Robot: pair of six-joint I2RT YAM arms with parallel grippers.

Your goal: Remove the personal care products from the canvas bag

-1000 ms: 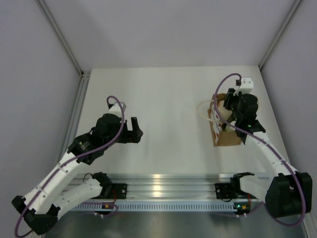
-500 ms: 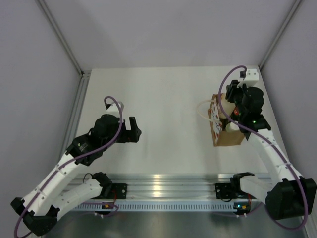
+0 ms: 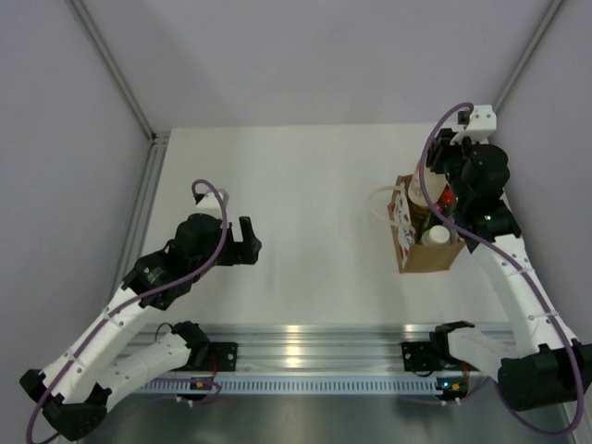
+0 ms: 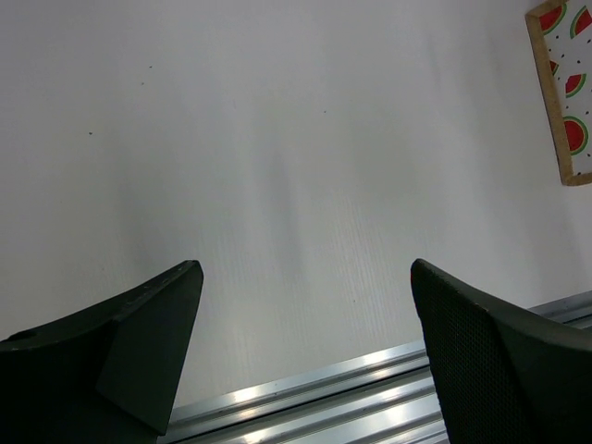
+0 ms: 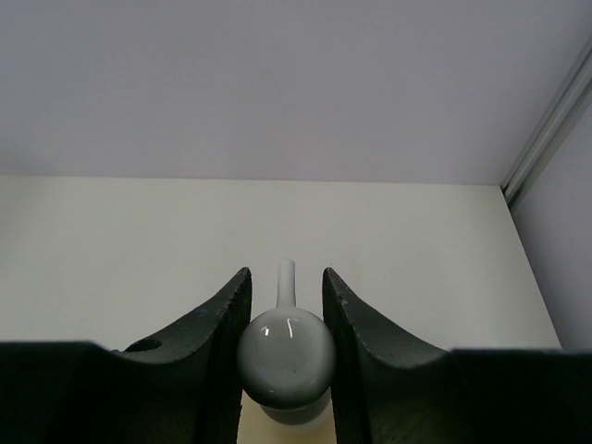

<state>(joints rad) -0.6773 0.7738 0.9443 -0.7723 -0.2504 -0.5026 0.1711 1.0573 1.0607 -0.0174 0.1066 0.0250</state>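
The robot's right gripper will set the cream bottle down on the table's far half (image 3: 308,205), between the left gripper and the canvas bag.
The canvas bag (image 3: 424,257) stands upright at the right of the table, its white red-printed panel (image 3: 400,210) facing left. My right gripper (image 3: 435,179) is shut on the white pump cap (image 5: 286,357) of the cream bottle (image 3: 418,191) and holds it above the bag's far end. In the right wrist view my right gripper (image 5: 286,294) has a finger on each side of the cap. A red cap (image 3: 449,196) and a white cap (image 3: 437,235) show in the bag's opening. My left gripper (image 3: 248,238) is open and empty over bare table; the left wrist view shows my left gripper (image 4: 305,277) the same.
The bag's white handle (image 3: 378,202) loops out to its left. The watermelon-printed panel edge (image 4: 564,92) shows at the top right of the left wrist view. An aluminium rail (image 3: 305,338) runs along the near edge. Grey walls enclose the table.
My right gripper has risen and moved back with the cream bottle, which now stands higher over the bag. A red cap and a white cap now show inside. My left gripper shifted slightly left.
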